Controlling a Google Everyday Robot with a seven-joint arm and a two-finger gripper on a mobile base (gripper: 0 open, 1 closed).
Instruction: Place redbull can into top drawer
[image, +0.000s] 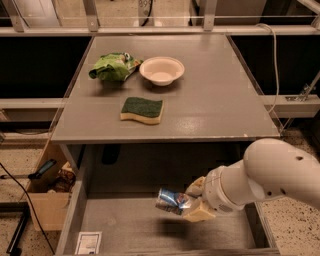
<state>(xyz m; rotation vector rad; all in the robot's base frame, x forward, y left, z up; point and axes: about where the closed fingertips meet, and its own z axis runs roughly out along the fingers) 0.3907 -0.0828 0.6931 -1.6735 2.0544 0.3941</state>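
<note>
Next, I let go of the redbull can, now held just above the drawer floor, with my gripper near the middle of the open top drawer's bottom (179, 198).
The redbull can (171, 200), silver and blue, lies sideways in my gripper (191, 202), which is shut on its right end. I hold it in the air just above the floor of the open top drawer (125, 225), near the drawer's middle; its shadow falls on the drawer floor below. The drawer is a wide grey tray pulled out under the tabletop, with a white label sticker (88, 243) in its front left corner. My white arm (270, 175) reaches in from the right.
On the grey tabletop (215, 105) lie a green-and-yellow sponge (142, 110), a white bowl (161, 70) and a green chip bag (114, 66). A cardboard box (42, 195) with tools stands on the floor to the left of the drawer.
</note>
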